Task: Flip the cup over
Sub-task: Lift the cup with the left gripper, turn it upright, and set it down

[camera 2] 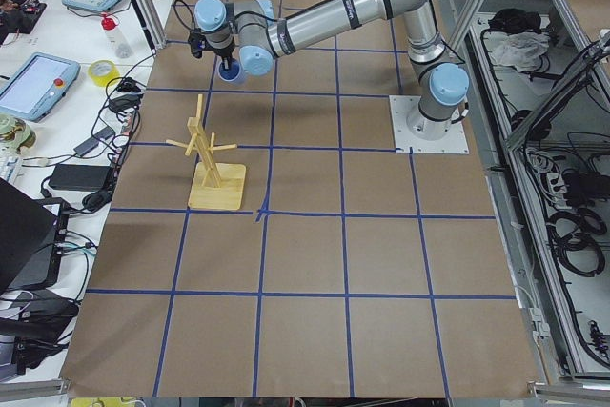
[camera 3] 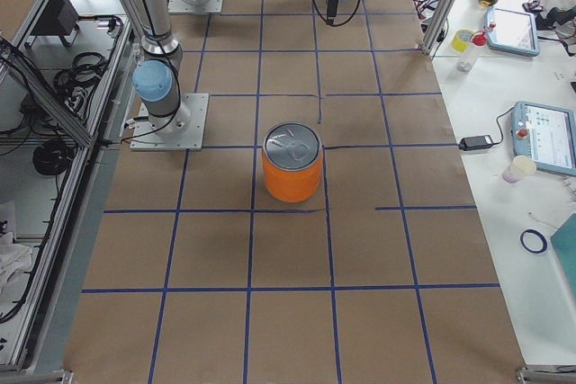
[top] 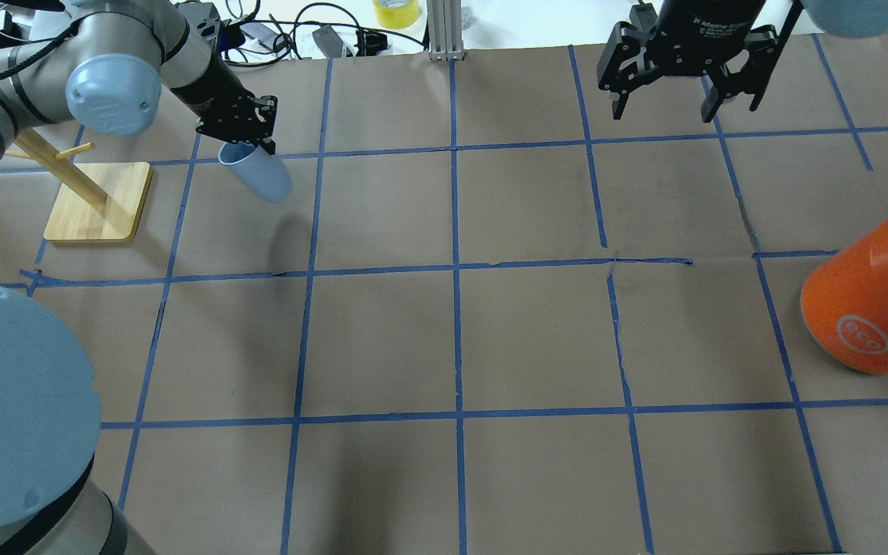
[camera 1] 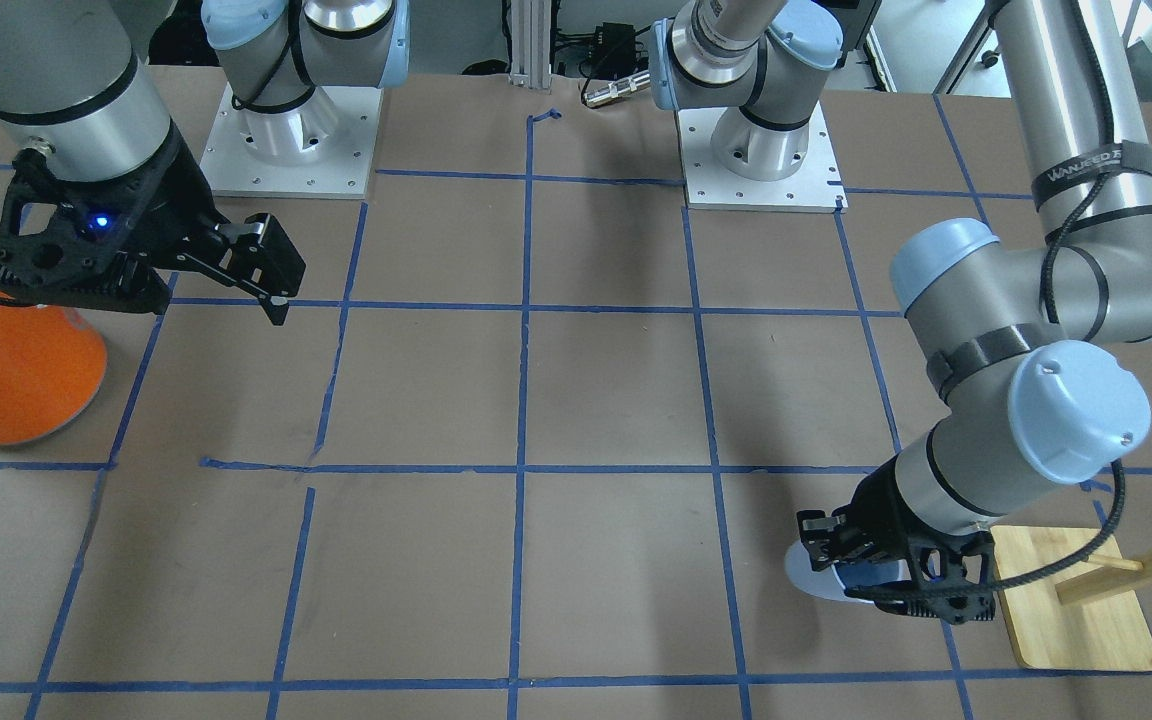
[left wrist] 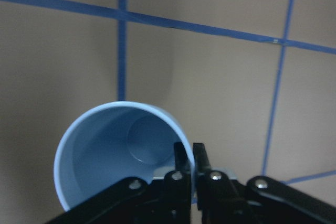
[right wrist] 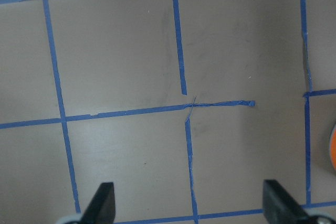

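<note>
I will release the cup, now hanging tilted just above the table, from my left gripper so that it rests on the brown paper inside the tape square (camera 1: 844, 604) close to the bamboo base.
The pale lavender-blue cup (top: 260, 176) hangs tilted from my left gripper (top: 247, 139), a little above the table, with its shadow on the paper below. In the left wrist view the two fingers (left wrist: 182, 162) pinch the cup's rim, one inside and one outside, and the open mouth (left wrist: 118, 153) faces the camera. In the front-facing view the cup (camera 1: 804, 575) peeks out beside the left gripper (camera 1: 861, 578), next to the wooden base. My right gripper (top: 664, 108) is open and empty, hovering far from the cup; its fingertips (right wrist: 103, 202) show spread wide over bare paper.
A wooden peg stand on a bamboo base (top: 97, 202) stands just beside the cup. A large orange container with a silver top (top: 868, 308) sits on the table's right side, below the right arm. Brown paper with a blue tape grid covers the table (top: 452, 339).
</note>
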